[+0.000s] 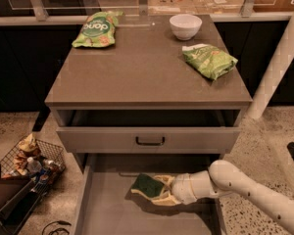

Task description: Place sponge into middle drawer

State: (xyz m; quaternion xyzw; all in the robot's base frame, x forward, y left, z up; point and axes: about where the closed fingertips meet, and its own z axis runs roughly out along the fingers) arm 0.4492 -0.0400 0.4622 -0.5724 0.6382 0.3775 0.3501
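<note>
The sponge, now low over the drawer's back centre, will be let go by my gripper on the open middle drawer's bottom, toward the wire basket side [126, 207].
The sponge [146, 183], dark green on top with pale yellow foam below, is over the floor of the open middle drawer [110, 212], near its back centre. My gripper [157, 194] reaches in from the right on a white arm and is shut on the sponge, its pale fingers [162, 199] wrapped around the sponge's right end. The sponge sits low in the drawer; I cannot tell whether it touches the floor. The drawer is pulled far out toward the camera, below the cabinet.
A closed grey drawer front with a dark bar handle [149, 141] is just above the open drawer. On the cabinet top lie two green snack bags [94, 28] [209, 60] and a white bowl [185, 26]. A wire basket of clutter [32, 158] stands on the floor at left. A white post [279, 67] rises at right.
</note>
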